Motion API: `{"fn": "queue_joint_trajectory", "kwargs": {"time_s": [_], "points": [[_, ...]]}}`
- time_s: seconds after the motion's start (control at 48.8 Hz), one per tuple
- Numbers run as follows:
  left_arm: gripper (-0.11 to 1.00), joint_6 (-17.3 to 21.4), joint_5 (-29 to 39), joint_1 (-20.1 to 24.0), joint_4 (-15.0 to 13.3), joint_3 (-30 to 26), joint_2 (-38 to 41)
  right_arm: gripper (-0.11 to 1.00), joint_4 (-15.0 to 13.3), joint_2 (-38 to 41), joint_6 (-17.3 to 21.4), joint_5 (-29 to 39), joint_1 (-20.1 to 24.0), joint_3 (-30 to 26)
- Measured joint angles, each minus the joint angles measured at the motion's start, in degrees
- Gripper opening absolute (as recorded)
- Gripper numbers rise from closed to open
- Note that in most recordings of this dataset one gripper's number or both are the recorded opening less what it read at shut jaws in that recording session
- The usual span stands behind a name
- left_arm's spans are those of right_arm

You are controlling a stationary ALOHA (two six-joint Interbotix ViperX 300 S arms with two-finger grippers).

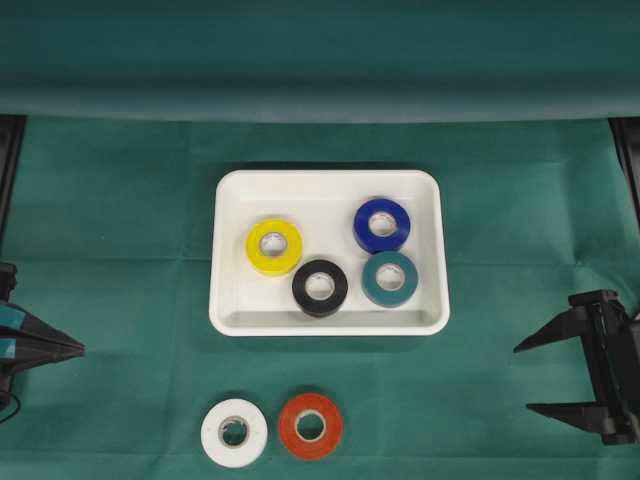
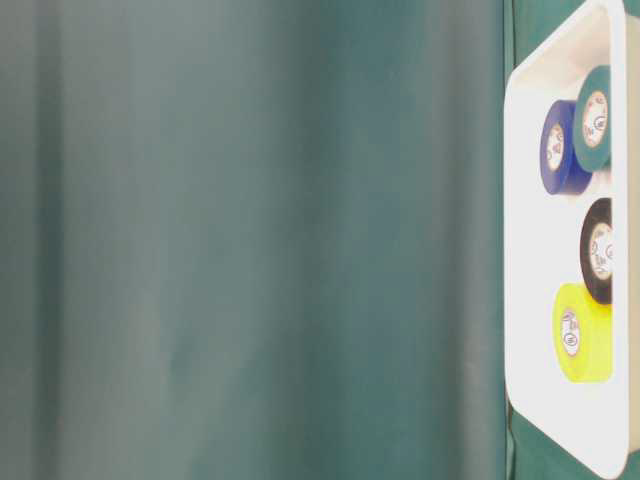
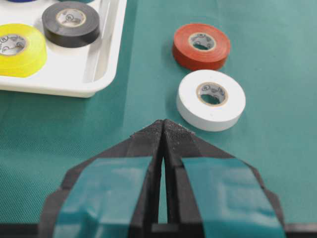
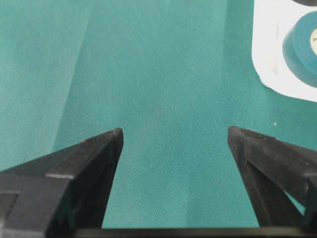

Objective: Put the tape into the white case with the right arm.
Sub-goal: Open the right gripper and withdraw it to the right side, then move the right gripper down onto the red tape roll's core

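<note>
The red tape is the next thing for my right gripper to go to. Then it should close on the red tape's side [image 1: 315, 450] facing away from the white case.
The white case [image 1: 328, 185] lies mid-table holding yellow [image 1: 274, 247], black [image 1: 320, 288], blue [image 1: 381, 224] and teal [image 1: 389, 279] tape rolls. Two rolls lie on the green cloth in front of it: a white tape [image 1: 234, 432] and a red tape [image 1: 310, 425]. My right gripper [image 1: 522, 377] rests at the right edge, open and empty, its fingers pointing left toward the case's right side. My left gripper [image 1: 80, 349] sits at the left edge, shut with nothing in it. In the left wrist view the white tape [image 3: 211, 99] lies just beyond its tips and the red tape [image 3: 201, 46] farther off.
Green cloth covers the table, with a folded green backdrop [image 1: 320, 60] along the far side. The case's corner [image 4: 277, 74] with the teal roll shows at the upper right of the right wrist view. Bare cloth lies between my right gripper and the loose rolls.
</note>
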Motion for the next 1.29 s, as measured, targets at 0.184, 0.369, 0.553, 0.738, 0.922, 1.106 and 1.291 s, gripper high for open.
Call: {"fn": "queue_joint_trajectory", "kwargs": {"time_s": [0.184, 0.369, 0.553, 0.738, 0.922, 1.106, 1.291], "points": [[0.00, 0.0, 0.0, 0.1, -0.1, 0.0, 0.0, 0.57, 0.0, 2.5, 0.0, -0.1, 0.0, -1.3], [0.00, 0.0, 0.0, 0.1, -0.1, 0.0, 0.0, 0.57, -0.1, 8.6, 0.0, -0.3, 0.0, -5.4], [0.00, 0.1, 0.0, 0.1, 0.0, 0.0, 0.0, 0.57, -0.3, 16.8, -0.7, -1.6, 0.1, -11.1], [0.00, 0.0, 0.0, 0.1, 0.0, 0.0, 0.0, 0.57, -0.4, 25.8, -0.7, -4.7, 0.0, -16.7], [0.00, 0.0, 0.0, 0.1, 0.0, 0.0, 0.0, 0.57, -0.4, 34.5, -0.7, -6.0, 0.1, -23.0], [0.00, 0.0, 0.0, 0.1, -0.1, 0.0, 0.0, 0.57, -0.5, 41.7, -0.8, -6.2, 0.1, -29.9], [0.00, 0.0, 0.0, 0.1, 0.0, 0.0, 0.0, 0.57, -0.6, 47.6, -0.8, -6.3, 0.2, -35.5]]}}
